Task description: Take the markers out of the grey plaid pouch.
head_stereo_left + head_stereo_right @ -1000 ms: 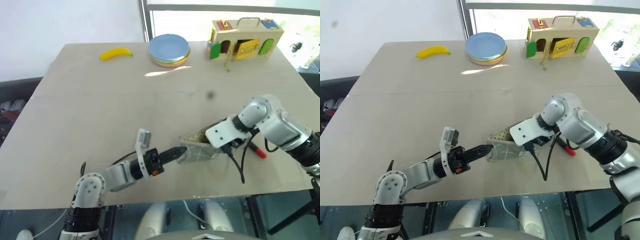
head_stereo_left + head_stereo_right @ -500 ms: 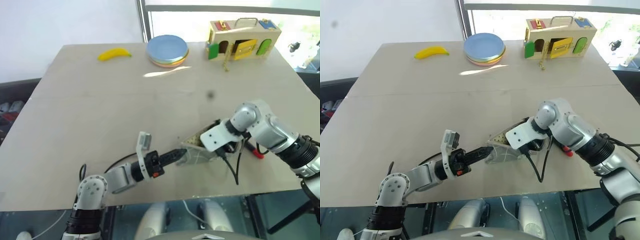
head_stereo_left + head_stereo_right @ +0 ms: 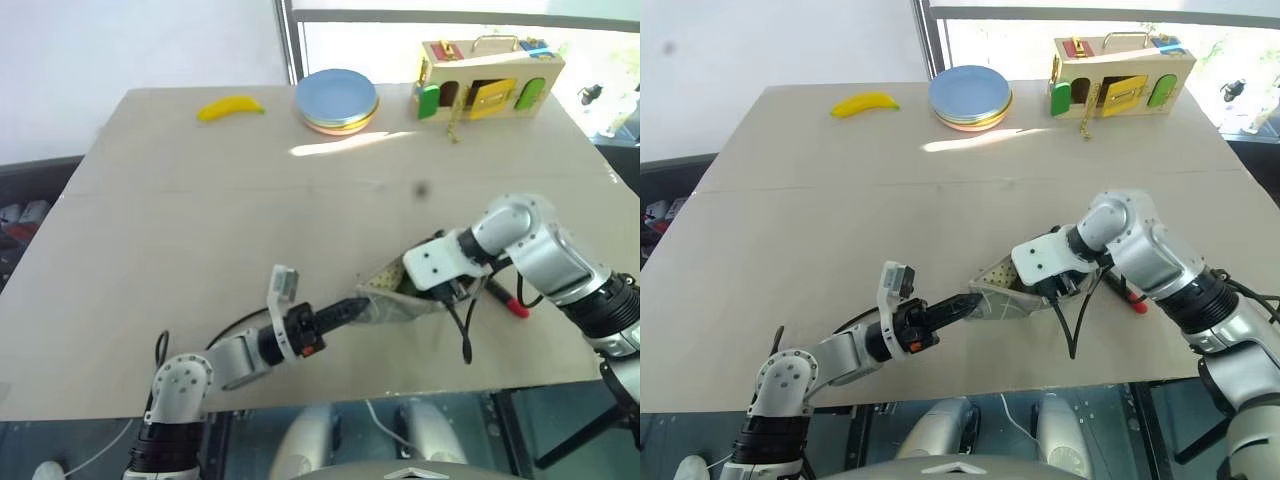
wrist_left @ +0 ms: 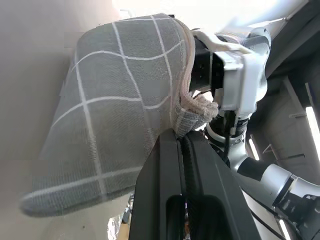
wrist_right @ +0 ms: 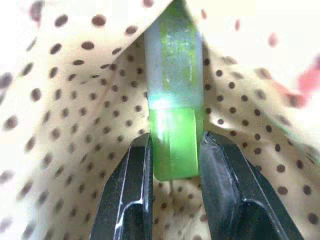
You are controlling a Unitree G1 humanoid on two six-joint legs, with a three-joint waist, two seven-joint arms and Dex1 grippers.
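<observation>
The robot's right gripper should set the light green marker down on the table (image 3: 502,258) just past the red marker.
The grey plaid pouch (image 3: 392,303) lies near the table's front edge with its mouth held up. My left gripper (image 3: 358,306) is shut on the pouch's rim (image 4: 186,117). Reaching into the tan dotted lining (image 5: 75,130), my right gripper (image 5: 174,175) is shut on the light green marker (image 5: 173,120), whose end sits between the two black fingers (image 5: 131,190). The red marker (image 3: 505,299) lies on the table just right of the pouch, under my right forearm.
A yellow banana (image 3: 231,107), a stack of round plates (image 3: 337,99) and a wooden latch box (image 3: 490,77) stand along the far edge. The table (image 3: 230,210) ends just in front of the pouch.
My right gripper has narrowed and closed on the green marker inside the pouch. The left gripper has kept its hold on the rim.
</observation>
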